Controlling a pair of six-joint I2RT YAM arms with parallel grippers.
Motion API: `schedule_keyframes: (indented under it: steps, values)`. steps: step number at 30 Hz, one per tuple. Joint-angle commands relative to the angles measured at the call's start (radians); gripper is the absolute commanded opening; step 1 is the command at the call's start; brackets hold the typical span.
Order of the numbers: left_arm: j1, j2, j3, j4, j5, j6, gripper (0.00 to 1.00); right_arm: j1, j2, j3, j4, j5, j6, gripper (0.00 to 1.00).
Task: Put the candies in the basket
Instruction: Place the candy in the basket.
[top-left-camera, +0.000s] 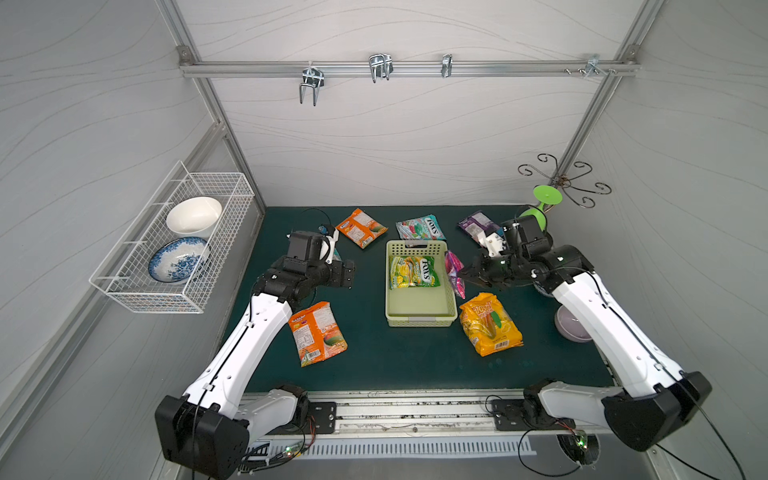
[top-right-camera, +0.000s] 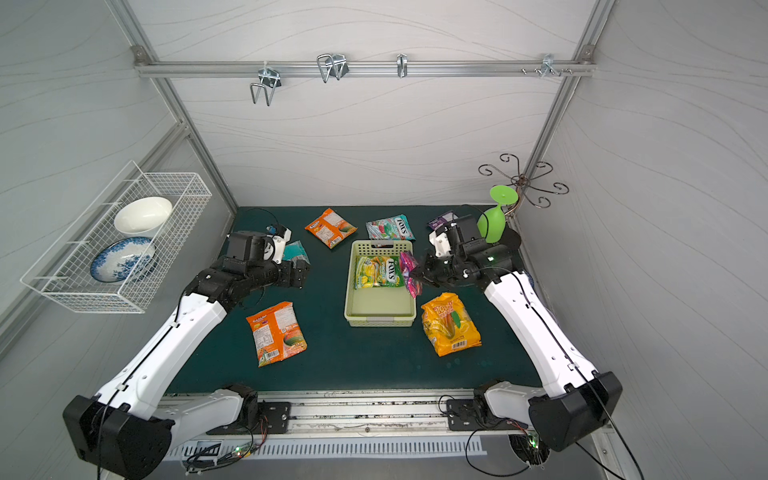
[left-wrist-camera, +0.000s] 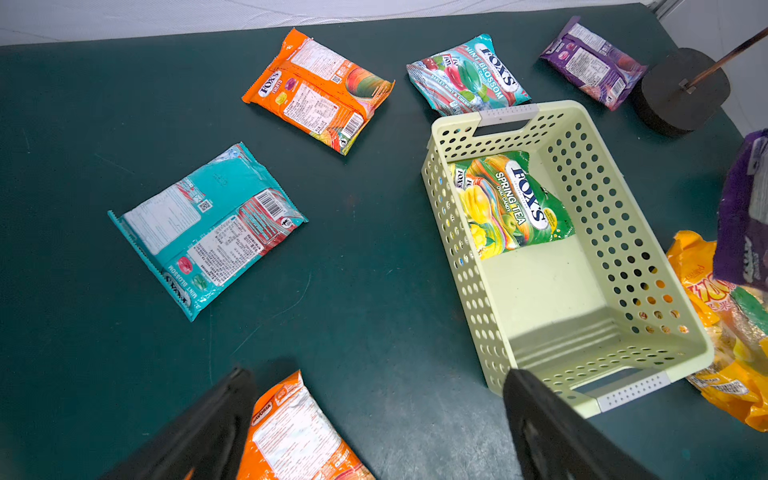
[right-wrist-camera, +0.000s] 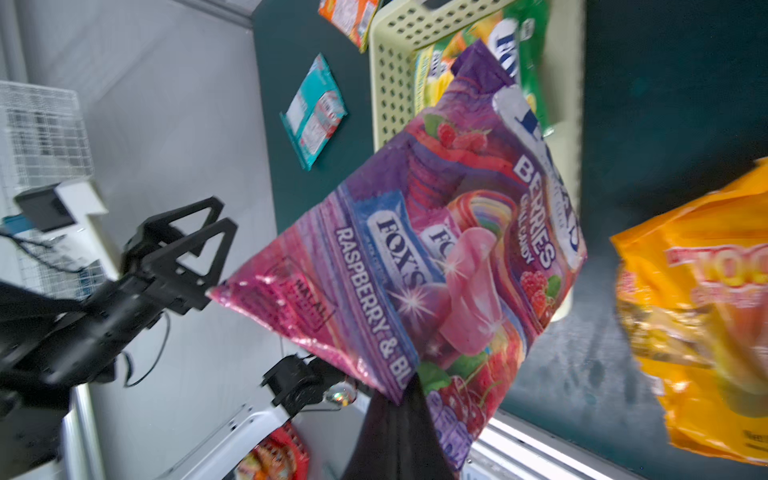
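Observation:
Next, my right gripper puts the pink-purple berries packet down in the pale green basket's empty near end (top-left-camera: 417, 301), next to the yellow-green packet.
The pale green basket (top-left-camera: 422, 322) (top-right-camera: 380, 320) (left-wrist-camera: 615, 232) stands mid-mat with a yellow-green packet (top-left-camera: 413, 272) (left-wrist-camera: 511, 203) inside. My right gripper (top-left-camera: 463, 274) (right-wrist-camera: 409, 399) is shut on a pink-purple berries packet (top-left-camera: 454, 272) (top-right-camera: 409, 270) (right-wrist-camera: 415, 266), hanging at the basket's right rim. My left gripper (top-left-camera: 347, 272) (left-wrist-camera: 378, 411) is open and empty, left of the basket. Loose candies lie around: two orange packets (top-left-camera: 318, 332) (top-left-camera: 360, 227), teal ones (top-left-camera: 420, 227) (left-wrist-camera: 208, 228), a purple one (top-left-camera: 478, 224) and a large yellow-orange bag (top-left-camera: 490, 324).
A white wire basket (top-left-camera: 124, 291) holding two bowls hangs on the left wall. At the back right stand a green goblet (top-left-camera: 544, 203) and a hooked wire stand (top-left-camera: 565, 178). A lilac bowl (top-left-camera: 571, 324) sits under the right arm.

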Motion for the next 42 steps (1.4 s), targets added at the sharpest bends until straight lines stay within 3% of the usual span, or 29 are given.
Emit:
schedule_keyframes:
  steps: [1, 6, 21, 32, 38, 42]
  values:
    - [0.01, -0.005, 0.041, 0.026, 0.0, 0.009, 0.97, 0.055, 0.015, -0.015, 0.137, -0.077, 0.096, 0.0]
    - [0.009, -0.012, 0.05, 0.01, 0.022, 0.004, 0.97, 0.068, 0.028, -0.042, 0.146, -0.01, 0.134, 0.0]
    - [-0.009, 0.006, 0.055, 0.01, 0.032, 0.001, 0.97, 0.073, 0.03, -0.231, 0.236, 0.023, 0.356, 0.0]
    - [-0.009, 0.009, 0.036, 0.036, 0.002, 0.009, 0.97, 0.084, 0.136, -0.265, 0.302, 0.028, 0.384, 0.0]
    - [-0.006, 0.009, 0.044, 0.024, 0.014, 0.006, 0.97, 0.105, 0.187, -0.209, 0.333, -0.006, 0.358, 0.33]
    - [-0.006, 0.006, 0.042, 0.021, 0.018, 0.004, 0.97, 0.105, 0.198, -0.166, 0.302, 0.0, 0.321, 0.39]
